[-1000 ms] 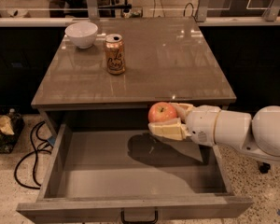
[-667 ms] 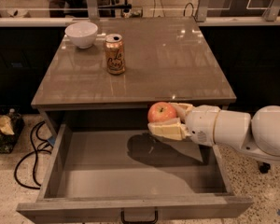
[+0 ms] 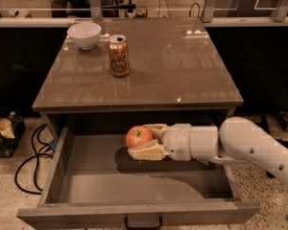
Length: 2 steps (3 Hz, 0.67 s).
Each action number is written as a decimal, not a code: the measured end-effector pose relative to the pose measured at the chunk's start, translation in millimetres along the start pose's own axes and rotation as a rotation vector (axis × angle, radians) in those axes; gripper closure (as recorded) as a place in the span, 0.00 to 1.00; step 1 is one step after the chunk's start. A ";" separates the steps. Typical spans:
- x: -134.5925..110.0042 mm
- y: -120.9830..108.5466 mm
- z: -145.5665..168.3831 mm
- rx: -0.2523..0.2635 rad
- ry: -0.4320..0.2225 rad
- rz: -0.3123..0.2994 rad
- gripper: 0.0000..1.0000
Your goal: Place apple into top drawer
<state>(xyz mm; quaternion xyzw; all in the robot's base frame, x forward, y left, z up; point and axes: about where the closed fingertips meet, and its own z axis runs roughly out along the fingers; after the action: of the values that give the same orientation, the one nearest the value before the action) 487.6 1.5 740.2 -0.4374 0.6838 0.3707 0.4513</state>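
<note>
Next, my gripper releases the apple on the bottom of the grey drawer, where it will sit off the middle (image 3: 115,165) toward the black cables. It now hangs over the open drawer's middle.
The apple (image 3: 138,137) is small, round and red-orange. It sits between the two cream fingers of my gripper (image 3: 145,141), which is shut on it. The white arm reaches in from the right. The apple hangs over the middle of the open top drawer (image 3: 86,186), a little above its flat grey-taupe bottom, casting a dark shadow there. The drawer is pulled fully out, and its dark loop handle (image 3: 143,222) shows on the front panel at the bottom edge.
An orange-gold drink can (image 3: 119,55) and a white bowl (image 3: 84,34) stand on the tabletop (image 3: 182,66) behind the drawer. Black cables (image 3: 31,155) and a tray of clutter (image 3: 2,133) lie on the floor at the left.
The gripper with the apple has moved slightly left and lower over the drawer. Nothing else has moved.
</note>
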 end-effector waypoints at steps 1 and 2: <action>26.3 16.1 43.4 -0.098 -0.012 -0.002 1.00; 49.6 27.0 77.3 -0.128 0.003 0.006 1.00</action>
<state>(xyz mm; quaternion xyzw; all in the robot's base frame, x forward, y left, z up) 474.6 67.3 672.0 -0.4640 0.6607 0.4143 0.4201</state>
